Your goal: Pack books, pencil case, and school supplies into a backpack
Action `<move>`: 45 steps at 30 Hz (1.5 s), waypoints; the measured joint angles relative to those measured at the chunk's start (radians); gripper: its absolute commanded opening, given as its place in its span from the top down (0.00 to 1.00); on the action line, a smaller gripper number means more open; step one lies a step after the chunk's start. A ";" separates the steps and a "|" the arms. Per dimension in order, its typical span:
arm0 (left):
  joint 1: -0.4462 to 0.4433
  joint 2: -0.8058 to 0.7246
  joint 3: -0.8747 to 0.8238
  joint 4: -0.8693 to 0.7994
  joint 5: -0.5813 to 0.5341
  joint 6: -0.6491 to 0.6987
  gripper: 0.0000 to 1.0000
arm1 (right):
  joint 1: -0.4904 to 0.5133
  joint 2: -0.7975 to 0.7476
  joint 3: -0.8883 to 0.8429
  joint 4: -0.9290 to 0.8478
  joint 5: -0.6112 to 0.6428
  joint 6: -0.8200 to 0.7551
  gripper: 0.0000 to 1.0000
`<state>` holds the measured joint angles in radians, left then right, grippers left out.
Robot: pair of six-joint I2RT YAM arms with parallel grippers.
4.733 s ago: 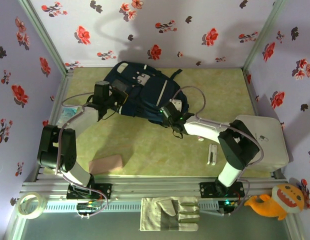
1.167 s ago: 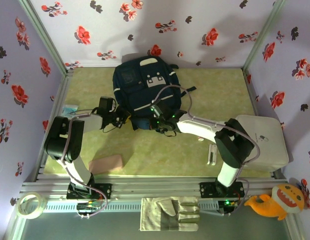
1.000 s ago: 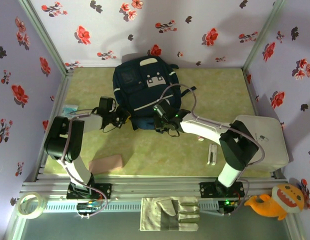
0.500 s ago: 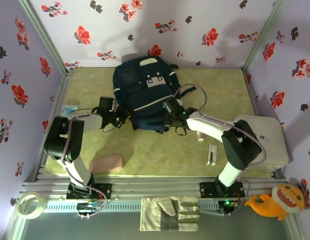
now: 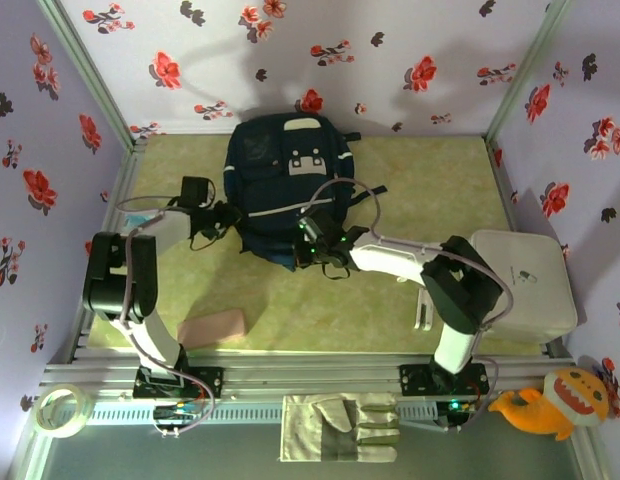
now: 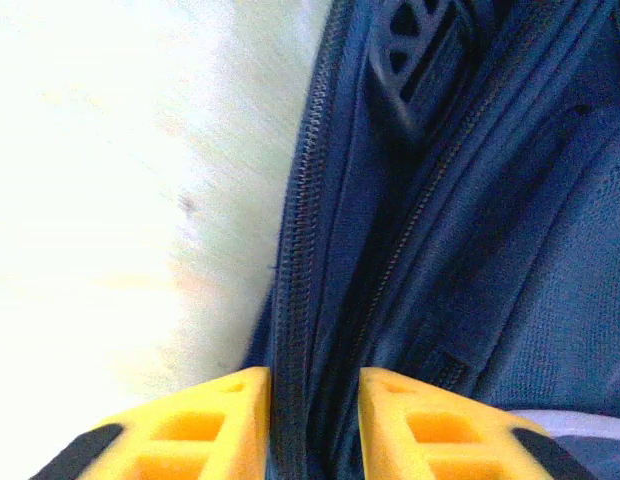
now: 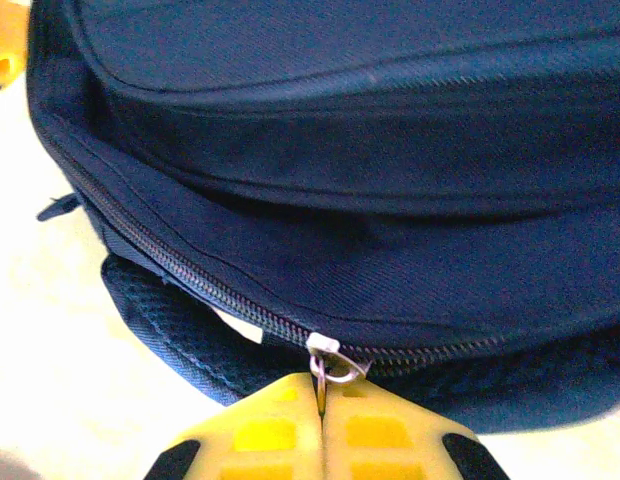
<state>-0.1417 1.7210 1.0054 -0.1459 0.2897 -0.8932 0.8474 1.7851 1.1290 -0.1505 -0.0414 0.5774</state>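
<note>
The backpack's side seam is under my left gripper, far from the zipper pull, so that gripper should take the backpack's near edge [image 5: 270, 256] before my right gripper pulls farther.
The dark navy backpack [image 5: 290, 180] lies flat at the back of the table. My right gripper [image 5: 310, 247] is at its near edge, shut on the metal ring of the zipper pull [image 7: 328, 365]. The zip [image 7: 170, 270] runs left of the pull, and the bright table top shows through a gap between bag and strap there. My left gripper [image 5: 220, 214] is at the backpack's left side. Its yellow fingers [image 6: 225, 405] stand apart, open, with the side zipper seam [image 6: 295, 300] between them. The pink pencil case [image 5: 212, 327] lies near the front left. A slim white bar [image 5: 420, 310] lies beside the right arm. The books are out of view.
A white box [image 5: 525, 285] stands at the right edge. Beyond the front rail lie a work glove [image 5: 340, 440], a tape roll [image 5: 58, 410] and an orange plush toy [image 5: 545, 400]. Flowered walls close in the back and both sides.
My left gripper has opened and moved down and to the left along the backpack's side. My right gripper, still on the zipper pull, has slid left along the near edge.
</note>
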 measured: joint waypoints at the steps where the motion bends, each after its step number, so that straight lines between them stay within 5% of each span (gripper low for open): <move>1: 0.015 -0.019 -0.001 -0.016 -0.008 0.010 0.54 | 0.000 0.023 0.021 0.010 -0.017 0.000 1.00; 10: 0.043 -0.182 -0.069 -0.056 0.043 -0.027 0.43 | 0.003 0.198 0.234 0.079 -0.143 0.007 1.00; 29: 0.000 -0.056 -0.012 -0.132 0.090 -0.072 0.42 | 0.007 0.239 0.269 0.093 -0.184 0.006 1.00; 39: -0.003 -0.003 0.031 -0.192 0.051 0.017 0.81 | 0.010 0.237 0.253 0.090 -0.146 0.005 1.00; 45: -0.009 0.006 0.036 -0.207 0.042 0.044 0.87 | 0.018 0.187 0.191 0.061 -0.084 0.006 1.00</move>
<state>-0.1509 1.7271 1.0412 -0.3531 0.3321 -0.8490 0.8654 1.9720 1.3197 -0.0891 -0.1249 0.5835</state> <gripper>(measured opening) 0.132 0.051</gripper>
